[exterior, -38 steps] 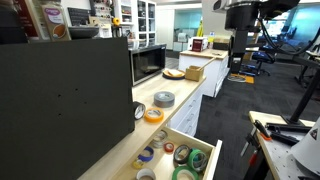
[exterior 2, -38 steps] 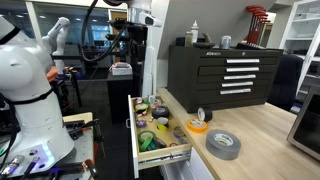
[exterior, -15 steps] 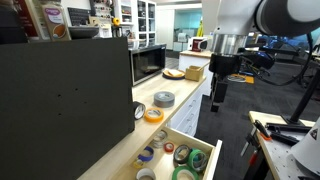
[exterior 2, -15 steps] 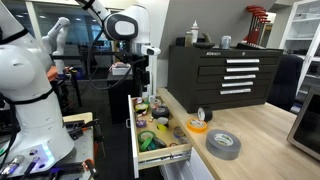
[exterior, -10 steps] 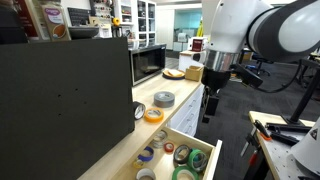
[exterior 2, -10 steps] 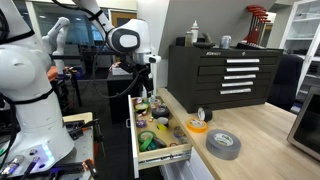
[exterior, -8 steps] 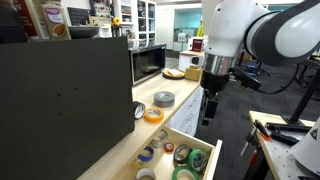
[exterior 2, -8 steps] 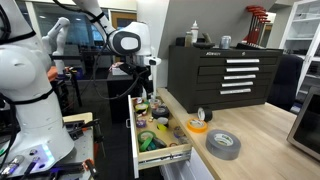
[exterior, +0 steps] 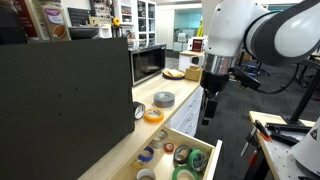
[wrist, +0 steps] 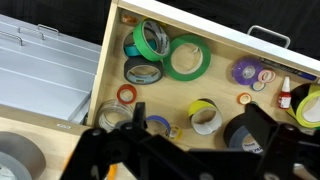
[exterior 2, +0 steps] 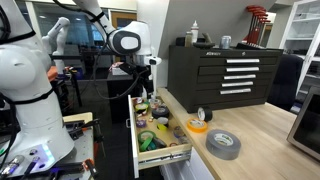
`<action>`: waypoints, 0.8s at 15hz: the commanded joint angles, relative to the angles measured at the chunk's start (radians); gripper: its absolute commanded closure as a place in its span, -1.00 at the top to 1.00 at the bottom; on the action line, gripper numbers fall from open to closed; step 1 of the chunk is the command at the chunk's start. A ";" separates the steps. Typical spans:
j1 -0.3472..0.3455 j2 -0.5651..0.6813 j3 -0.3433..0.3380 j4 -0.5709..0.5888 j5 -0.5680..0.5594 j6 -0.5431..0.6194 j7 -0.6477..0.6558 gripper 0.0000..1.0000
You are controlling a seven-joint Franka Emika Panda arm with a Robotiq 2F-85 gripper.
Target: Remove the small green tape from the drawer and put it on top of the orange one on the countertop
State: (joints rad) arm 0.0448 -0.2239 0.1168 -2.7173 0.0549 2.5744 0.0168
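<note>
The robot's gripper needs to close on the raised edge (exterior: 197, 152) (wrist: 162, 40) of the small green tape, which is the tilted ring between the black roll and the front of the drawer.
The drawer (wrist: 104, 75) stands open below the countertop (exterior: 182, 84), with several tape rolls in it. The small green tape (wrist: 187, 57), a bright green ring with a pale core, leans tilted on other rolls near the drawer's front, beside a darker green roll (wrist: 150, 40). The orange one (exterior: 153, 115) lies on the countertop next to a grey roll (exterior: 164, 99); it also shows in an exterior view (exterior 2: 197, 126). My gripper (wrist: 200, 125) is open and empty, hanging above the drawer. It shows in both exterior views (exterior: 207, 112) (exterior 2: 140, 88).
In the drawer also lie a yellow-and-black roll (wrist: 203, 113), a black roll (wrist: 245, 130), a blue roll (wrist: 155, 125), a purple roll (wrist: 248, 70) and a red ring (wrist: 125, 94). A black tool chest (exterior 2: 225, 70) stands on the countertop. A microwave (exterior: 148, 62) sits further along.
The arm has come down from high up and moved over the open drawer. In the last half second it has not visibly moved. The rolls lie as before.
</note>
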 commanded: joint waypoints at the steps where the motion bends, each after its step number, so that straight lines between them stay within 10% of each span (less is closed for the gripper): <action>1: 0.006 0.071 -0.002 0.021 -0.040 0.035 0.030 1.00; 12: 0.013 0.388 -0.032 0.166 -0.231 0.125 0.032 1.00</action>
State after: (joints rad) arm 0.0448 0.0644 0.1140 -2.6059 -0.1075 2.6654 0.0228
